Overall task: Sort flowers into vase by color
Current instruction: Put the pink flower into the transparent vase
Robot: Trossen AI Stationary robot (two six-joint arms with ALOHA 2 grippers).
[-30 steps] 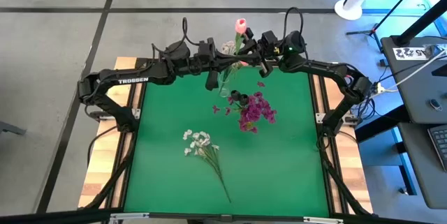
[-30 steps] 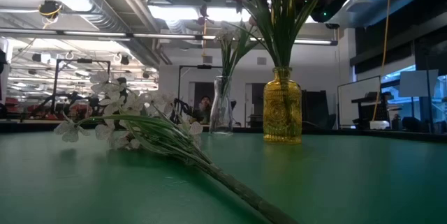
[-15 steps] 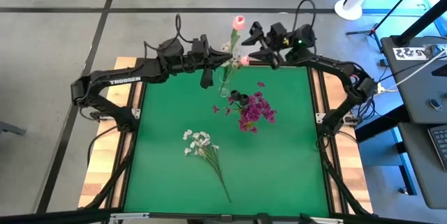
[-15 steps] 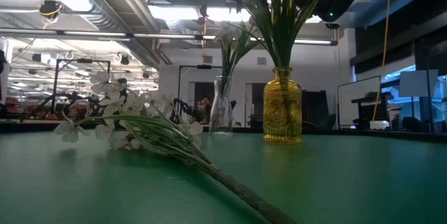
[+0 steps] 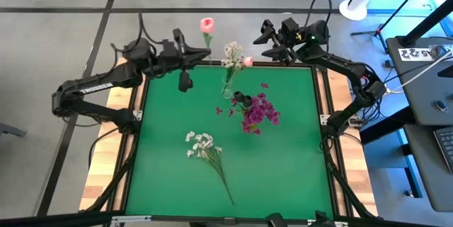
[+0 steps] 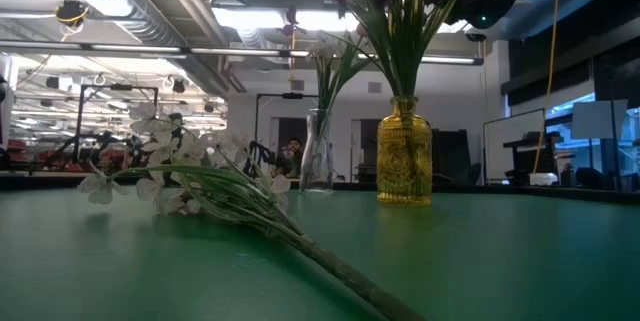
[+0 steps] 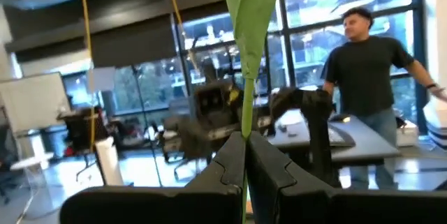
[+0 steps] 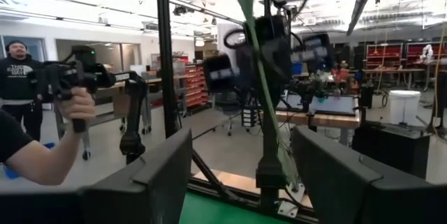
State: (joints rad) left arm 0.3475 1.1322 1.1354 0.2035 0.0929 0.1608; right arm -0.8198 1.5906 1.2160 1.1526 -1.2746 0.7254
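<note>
My left gripper will release the pink flower in the clear vase (image 5: 226,85), next to the white blossoms and the pink bud. The pink flower now hangs over the table's far edge.
My left gripper (image 5: 204,52) hangs over the table's far left edge, shut on a pink flower (image 5: 207,24). My right gripper (image 5: 267,39) stands open above the far edge to the right, with nothing between its fingers (image 8: 162,172). A clear vase (image 5: 228,89) between them holds white blossoms (image 5: 232,50) and a pink bud (image 5: 248,61). The yellow vase (image 6: 404,164) holds magenta flowers (image 5: 259,111). A white spray (image 5: 204,146) lies flat on the green mat, its stem pointing at the near edge. My left gripper pinches the pink flower's green stem (image 7: 246,123) between its two fingers. The fingers come in about level from the table's left and lie across the stem. The stem and a leaf (image 7: 251,8) rise from the fingers and the flower is clear of the table; its lower end is hidden.
The green mat (image 5: 283,177) is bare at its near right and left. People stand in the room beyond the table: one (image 7: 370,84) shows in the left wrist view, and a hand (image 8: 66,116) with a device in the right wrist view.
My right gripper has opened, let go of the pink flower's stem and drawn back toward the table's far right. My left gripper has carried the pink flower from above the clear vase toward the table's left edge, still shut on its stem.
</note>
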